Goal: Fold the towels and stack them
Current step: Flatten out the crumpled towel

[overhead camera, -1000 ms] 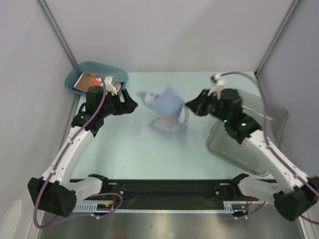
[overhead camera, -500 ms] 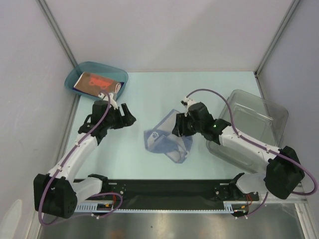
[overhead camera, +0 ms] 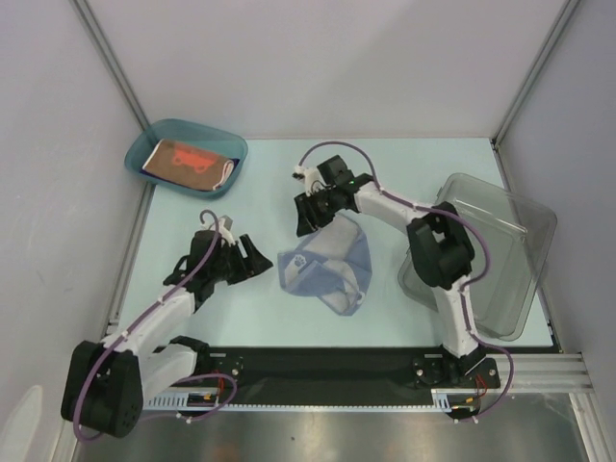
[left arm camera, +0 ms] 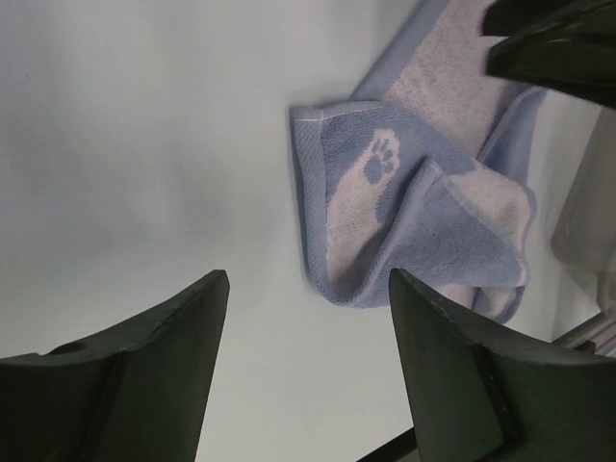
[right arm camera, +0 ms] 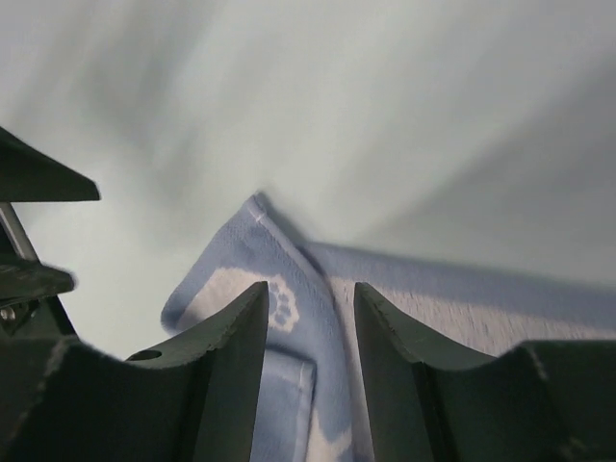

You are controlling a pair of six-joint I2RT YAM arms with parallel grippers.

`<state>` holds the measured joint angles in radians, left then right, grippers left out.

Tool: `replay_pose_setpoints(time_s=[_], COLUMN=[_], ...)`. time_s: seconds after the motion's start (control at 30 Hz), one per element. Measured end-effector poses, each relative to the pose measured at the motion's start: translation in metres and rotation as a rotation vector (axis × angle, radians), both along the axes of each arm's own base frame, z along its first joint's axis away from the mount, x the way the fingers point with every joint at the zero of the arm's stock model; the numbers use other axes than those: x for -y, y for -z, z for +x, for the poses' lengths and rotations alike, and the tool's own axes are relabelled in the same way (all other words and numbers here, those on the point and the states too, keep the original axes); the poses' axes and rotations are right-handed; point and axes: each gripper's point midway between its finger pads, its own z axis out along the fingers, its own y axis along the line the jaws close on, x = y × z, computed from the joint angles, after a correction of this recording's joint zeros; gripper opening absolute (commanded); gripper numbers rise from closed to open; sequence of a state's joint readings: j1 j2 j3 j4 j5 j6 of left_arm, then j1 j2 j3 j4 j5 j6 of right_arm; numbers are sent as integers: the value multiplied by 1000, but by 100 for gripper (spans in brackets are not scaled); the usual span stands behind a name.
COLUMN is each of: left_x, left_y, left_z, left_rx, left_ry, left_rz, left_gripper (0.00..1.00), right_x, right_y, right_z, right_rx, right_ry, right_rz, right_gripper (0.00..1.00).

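My right gripper will close on the far corner (overhead camera: 295, 250) (right arm camera: 278, 233) of the light-blue towel, beside the white paw print on the side that faces my left gripper.
A light-blue towel (overhead camera: 327, 268) with white paw prints lies crumpled and partly folded over itself on the table's middle. It also shows in the left wrist view (left arm camera: 414, 192) and the right wrist view (right arm camera: 289, 318). My right gripper (overhead camera: 310, 214) is open just above the towel's far-left corner, fingers astride it (right arm camera: 310, 289). My left gripper (overhead camera: 252, 260) is open and empty, left of the towel and apart from it (left arm camera: 308, 279). A brown-red towel (overhead camera: 188, 159) lies folded in the teal tray (overhead camera: 144, 144).
A clear plastic bin (overhead camera: 500, 207) lies tilted at the right edge of the table, beside the right arm. The teal tray stands at the far left corner. Grey walls close in left, right and behind.
The light-blue towel has dropped from mid-air onto the table. My right gripper has swept left to the towel's far-left corner. My left gripper has come nearer and towards the towel.
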<state>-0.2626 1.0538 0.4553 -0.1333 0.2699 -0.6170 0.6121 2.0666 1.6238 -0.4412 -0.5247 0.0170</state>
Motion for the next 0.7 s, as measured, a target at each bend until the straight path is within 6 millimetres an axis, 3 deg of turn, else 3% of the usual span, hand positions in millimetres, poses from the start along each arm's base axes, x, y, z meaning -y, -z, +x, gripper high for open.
replay_pose_setpoints(time_s=[0.33,0.47,0.57,0.67,0.7], left_x=[-8,-11,-12,-14,-14], left_y=[-41,-41,-40,-41,-41], left_z=[7,9,10,11,12], left_rx=[173,174,175,176,178], left_ry=[-81,-97,-106,-120,-122], left_rz=[-40,-34,-29,-27,-27], left_gripper=[74,74,74,74,74], right_x=[-42,-48,-49,-48,-47], right_y=[63,63,65,66,67], right_z=[-22,-35,-43,-46,-48], right_rx=[-112,-119,-122,-132,-138], right_ry=[-255,-320,-349,-361,-362], right_rz=[-35,-28,-28,-23,-24], right_gripper=[50,49,45,30,17])
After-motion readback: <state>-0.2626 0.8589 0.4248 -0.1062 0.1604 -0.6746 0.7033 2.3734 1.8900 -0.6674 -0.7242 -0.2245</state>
